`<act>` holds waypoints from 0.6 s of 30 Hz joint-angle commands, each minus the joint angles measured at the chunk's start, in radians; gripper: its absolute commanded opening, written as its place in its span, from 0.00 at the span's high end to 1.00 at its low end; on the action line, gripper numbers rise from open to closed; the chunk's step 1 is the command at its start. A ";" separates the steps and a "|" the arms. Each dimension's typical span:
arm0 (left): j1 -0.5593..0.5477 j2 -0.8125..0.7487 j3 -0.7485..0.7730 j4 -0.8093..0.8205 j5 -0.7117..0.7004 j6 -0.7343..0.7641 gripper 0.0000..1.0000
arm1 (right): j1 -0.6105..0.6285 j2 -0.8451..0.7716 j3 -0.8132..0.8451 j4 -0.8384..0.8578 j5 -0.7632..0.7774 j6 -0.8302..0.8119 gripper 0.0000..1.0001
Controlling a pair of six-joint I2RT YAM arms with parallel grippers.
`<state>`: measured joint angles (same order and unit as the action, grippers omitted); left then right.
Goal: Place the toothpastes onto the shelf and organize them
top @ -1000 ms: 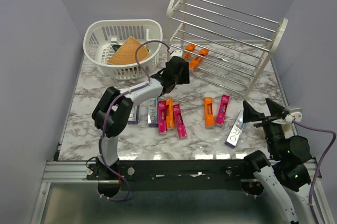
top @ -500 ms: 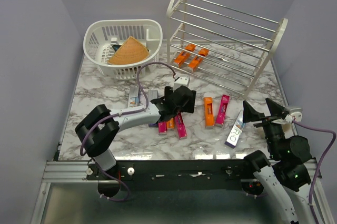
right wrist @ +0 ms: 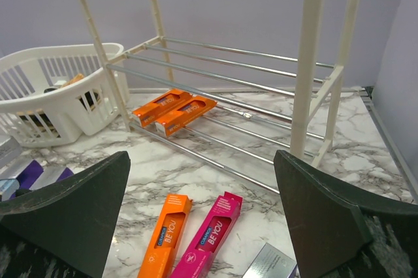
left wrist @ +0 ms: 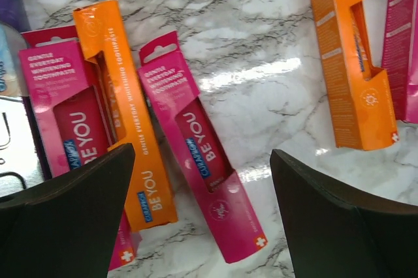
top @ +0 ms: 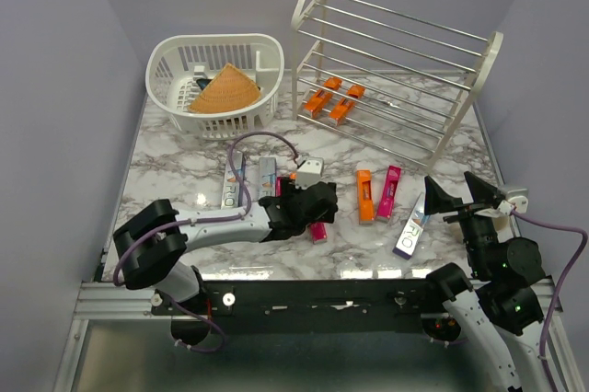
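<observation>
The orange carton outside the cluster, in front of the shelf, will be gripped by my left gripper at the near end of the orange carton (top: 366, 215) (left wrist: 366, 130).
The shelf (top: 396, 61) stands at the back right, with two orange toothpastes (top: 319, 99) (right wrist: 163, 105) lying side by side on its lowest rods. My left gripper (top: 308, 203) (left wrist: 202, 154) hovers open and empty over a cluster of cartons: a pink one (left wrist: 202, 160) lies between its fingers, an orange one (left wrist: 124, 128) and another pink one (left wrist: 72, 121) to its left. Two silver cartons (top: 235, 182) lie left of the cluster. An orange (top: 365, 195), a pink (top: 389, 191) and a silver carton (top: 411, 229) lie further right. My right gripper (top: 460, 194) (right wrist: 202, 157) hangs open to the right of these.
A white slotted basket (top: 175, 56) holding a tan woven cone (top: 224, 90) sits at the back left, next to the shelf. Purple walls close in the marble table (top: 175, 157) on three sides.
My left arm has drawn back from the shelf's lower left end to the cartons near the front, and its jaws have opened wide. The right arm has not moved.
</observation>
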<state>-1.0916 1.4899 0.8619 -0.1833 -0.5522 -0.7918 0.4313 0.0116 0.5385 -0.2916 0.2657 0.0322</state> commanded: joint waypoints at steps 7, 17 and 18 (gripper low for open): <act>-0.178 0.294 0.369 -0.088 -0.170 -0.080 0.03 | 0.006 -0.288 0.023 -0.026 0.032 -0.012 0.00; -0.208 0.526 0.552 -0.123 -0.190 -0.043 0.03 | 0.006 -0.286 0.025 -0.026 0.024 -0.011 0.00; -0.208 0.555 0.563 -0.131 -0.189 -0.041 0.04 | 0.006 -0.288 0.026 -0.026 0.023 -0.009 0.00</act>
<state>-1.2957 1.9686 1.3739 -0.2527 -0.6697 -0.8371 0.4313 0.0116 0.5385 -0.2939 0.2756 0.0277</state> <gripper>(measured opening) 0.970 0.998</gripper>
